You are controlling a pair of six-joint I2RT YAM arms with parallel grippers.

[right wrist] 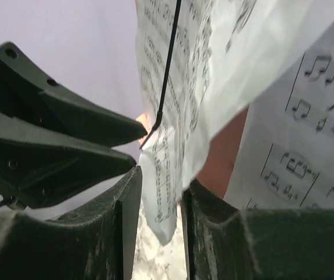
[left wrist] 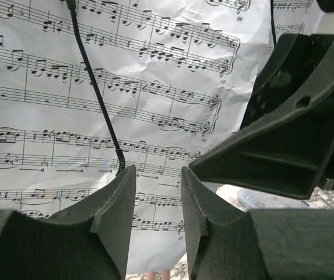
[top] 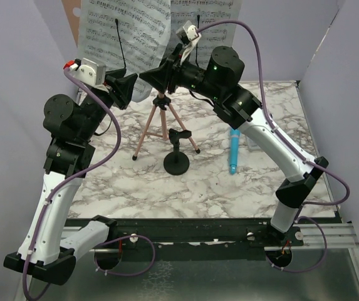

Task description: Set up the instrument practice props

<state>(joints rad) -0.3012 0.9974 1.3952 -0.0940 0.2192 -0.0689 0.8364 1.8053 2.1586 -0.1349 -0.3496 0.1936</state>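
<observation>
The page's lower corner sticks out forward off the pink music stand, so the robot's left gripper needs to close on the wire holder's bend [left wrist: 120, 158] and hold it still while the right gripper shifts the page.
The pink music stand [top: 71, 19] rises on thin tripod legs [top: 162, 124] at the back of the table. Two white sheet-music pages [top: 126, 37] [top: 204, 22] lean on it under black wire holders [left wrist: 97, 87]. My left gripper [top: 132, 89] [left wrist: 158, 170] is open just in front of the left page [left wrist: 126, 93], nothing between its fingers. My right gripper [top: 151, 76] [right wrist: 162, 177] is open tip to tip with it; a page's lower corner [right wrist: 167, 192] hangs loose in its gap. The black mic stand [top: 176, 158] and blue microphone [top: 234, 152] rest on the table.
Purple walls [top: 348, 69] close in the marble table [top: 166, 188] on the left, back and right. A black rail [top: 185, 229] carries the arm bases along the near edge. A bit of clear plastic [left wrist: 260, 199] shows beneath the right gripper in the left wrist view.
</observation>
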